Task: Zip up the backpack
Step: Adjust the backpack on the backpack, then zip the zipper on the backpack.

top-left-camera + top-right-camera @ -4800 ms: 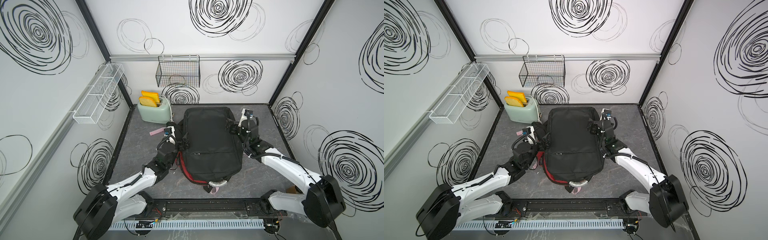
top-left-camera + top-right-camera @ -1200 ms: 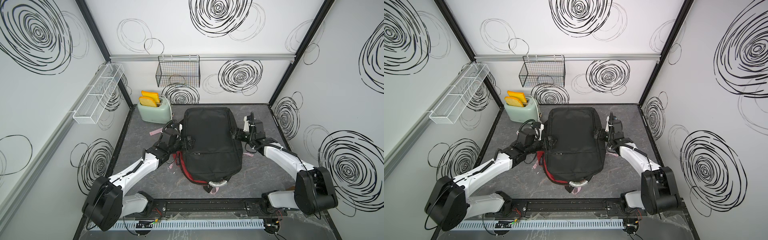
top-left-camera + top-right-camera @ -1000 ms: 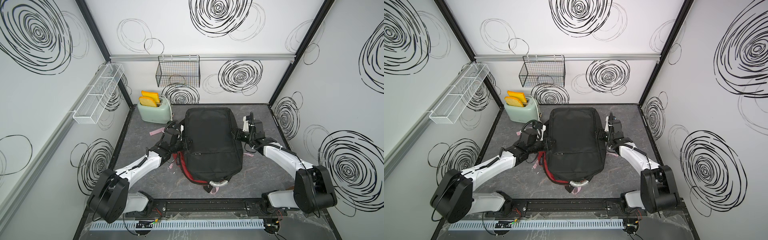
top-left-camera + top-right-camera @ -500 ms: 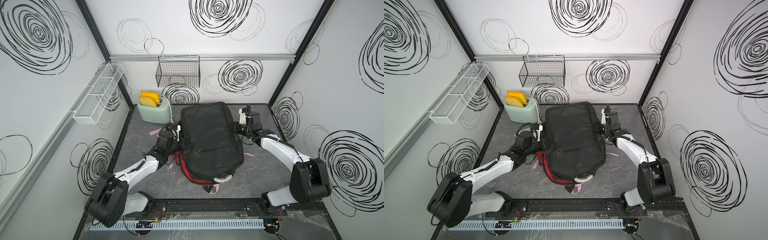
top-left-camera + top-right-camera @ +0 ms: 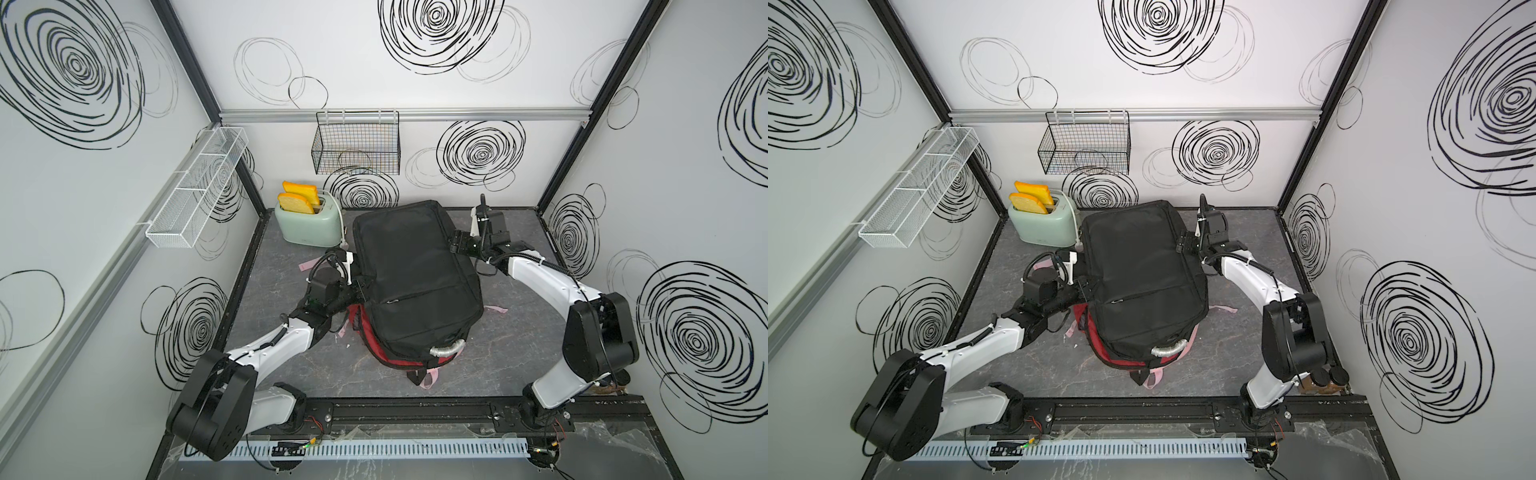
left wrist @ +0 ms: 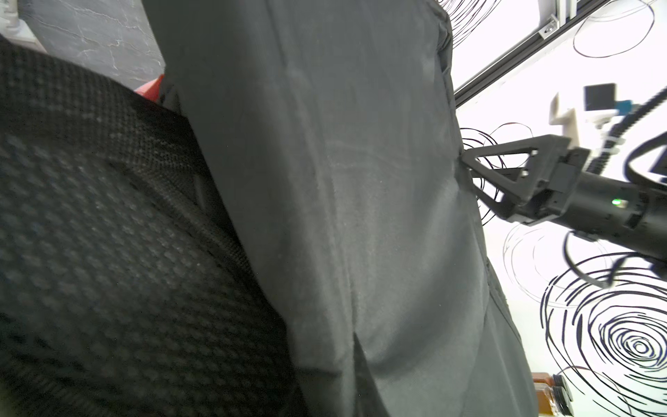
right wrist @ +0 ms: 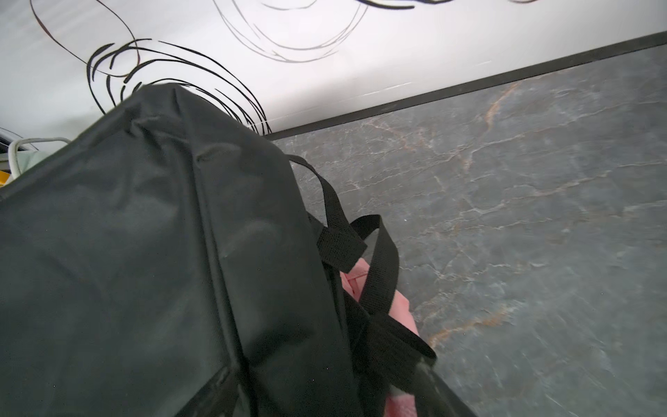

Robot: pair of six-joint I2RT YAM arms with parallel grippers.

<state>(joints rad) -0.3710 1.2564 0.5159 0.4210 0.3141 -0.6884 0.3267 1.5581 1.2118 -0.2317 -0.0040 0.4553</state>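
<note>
Next, my right gripper goes to the silver zipper pull (image 5: 390, 301) on the front pocket of the black backpack and closes there.
The black backpack (image 5: 411, 270) (image 5: 1138, 270) lies on the grey table with its far end tilted up. Red lining (image 5: 370, 332) shows along its near left edge. My left gripper (image 5: 366, 286) (image 5: 1088, 291) presses into the pack's left side and looks shut on the fabric there. In the left wrist view grey fabric (image 6: 343, 180) and a mesh strap (image 6: 108, 252) show, and the jaws are hidden. My right gripper (image 5: 455, 246) (image 5: 1182, 243) (image 6: 472, 177) stands open at the pack's right edge. In the right wrist view its fingers (image 7: 213, 393) straddle the side panel (image 7: 144, 252).
A mint toaster (image 5: 309, 224) with two yellow slices stands just left of the pack's far end. On the walls hang a black wire basket (image 5: 355, 149) and a white rack (image 5: 195, 191). Pink strips (image 5: 494, 309) lie on the table. A black strap (image 7: 379, 260) dangles on the pack's right.
Over the last second the pack's far end swung left towards the toaster. My right gripper has since opened its jaws. The left arm has barely moved.
</note>
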